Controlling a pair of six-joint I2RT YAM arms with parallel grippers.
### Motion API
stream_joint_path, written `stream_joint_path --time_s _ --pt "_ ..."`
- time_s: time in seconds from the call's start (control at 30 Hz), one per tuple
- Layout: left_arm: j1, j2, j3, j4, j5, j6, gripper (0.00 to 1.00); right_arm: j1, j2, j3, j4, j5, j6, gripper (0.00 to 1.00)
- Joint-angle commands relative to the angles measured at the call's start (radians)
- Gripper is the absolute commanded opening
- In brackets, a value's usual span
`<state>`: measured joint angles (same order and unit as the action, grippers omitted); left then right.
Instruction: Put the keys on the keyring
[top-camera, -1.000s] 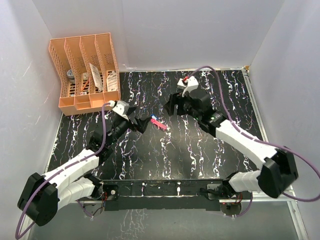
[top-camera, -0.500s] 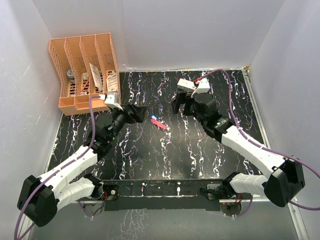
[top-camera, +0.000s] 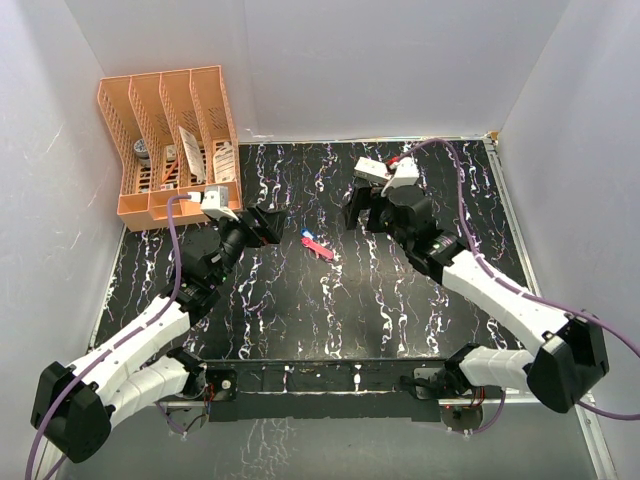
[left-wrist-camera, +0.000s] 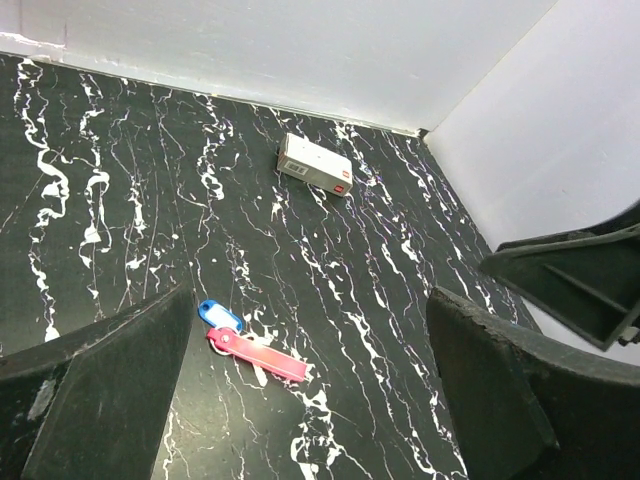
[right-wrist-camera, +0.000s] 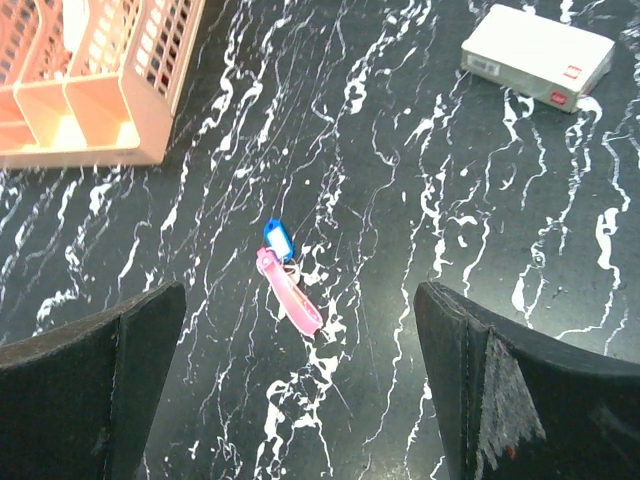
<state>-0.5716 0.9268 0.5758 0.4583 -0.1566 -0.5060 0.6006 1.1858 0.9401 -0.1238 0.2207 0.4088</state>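
Next, I close my right gripper on the end of the pink strap (top-camera: 318, 249) (right-wrist-camera: 290, 296) away from the ring, so the blue tag and the keyring stay free beyond its fingers.
A strap and a tag lie together on the black marbled table between my two arms. The strap is slim and pink (right-wrist-camera: 292, 294), the tag is blue with a pale face (right-wrist-camera: 277, 239). A small silvery keyring (right-wrist-camera: 293, 268) shows where they meet. The left wrist view has the blue tag (left-wrist-camera: 219, 314) and the pink strap (left-wrist-camera: 262, 356) near the left finger. My left gripper (top-camera: 262, 225) is open just left of them and holds nothing. My right gripper (top-camera: 362, 212) is open to their upper right and is also empty. Neither touches the strap or the tag.
A white rectangular box (top-camera: 370, 168) with red marks lies at the back by the right wrist, also in the wrist views (left-wrist-camera: 315, 164) (right-wrist-camera: 538, 56). An orange slotted organiser (top-camera: 170, 140) with small items stands at the back left. White walls enclose the table.
My left gripper has drawn back up and left, away from the strap and the tag. The right wrist has shifted right, uncovering the white box. The strap and the tag have not moved.
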Motion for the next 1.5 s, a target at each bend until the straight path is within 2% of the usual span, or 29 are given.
stream_joint_path --time_s 0.0,0.1,0.23,0.37,0.5,0.93,1.07,1.27,1.47 --pt "-0.004 0.004 0.036 -0.02 -0.005 -0.006 0.99 -0.002 0.147 0.084 -0.063 -0.165 -0.078 0.98" --pt "-0.003 0.018 0.036 -0.032 0.013 -0.024 0.99 0.002 0.284 0.159 -0.155 -0.278 -0.132 0.98" --pt "-0.003 0.014 0.017 -0.014 0.018 -0.032 0.99 0.012 0.316 0.092 -0.039 -0.322 -0.156 0.98" --pt "-0.003 0.02 0.025 -0.024 0.019 -0.03 0.99 0.014 0.382 0.108 -0.039 -0.357 -0.19 0.98" --pt "-0.002 0.032 0.011 -0.004 0.018 -0.036 0.99 0.025 0.445 0.112 -0.002 -0.366 -0.208 0.97" --pt "-0.003 0.04 -0.004 0.005 0.005 -0.027 0.99 0.042 0.587 0.158 0.106 -0.311 -0.264 0.82" --pt "-0.004 0.047 0.001 0.0 0.003 -0.026 0.99 0.042 0.625 0.179 0.103 -0.322 -0.265 0.71" --pt "-0.003 0.047 -0.001 -0.004 -0.003 -0.023 0.99 0.042 0.645 0.175 0.109 -0.321 -0.264 0.62" --pt "-0.004 0.053 -0.004 -0.002 -0.003 -0.022 0.99 0.044 0.639 0.155 0.11 -0.319 -0.262 0.45"
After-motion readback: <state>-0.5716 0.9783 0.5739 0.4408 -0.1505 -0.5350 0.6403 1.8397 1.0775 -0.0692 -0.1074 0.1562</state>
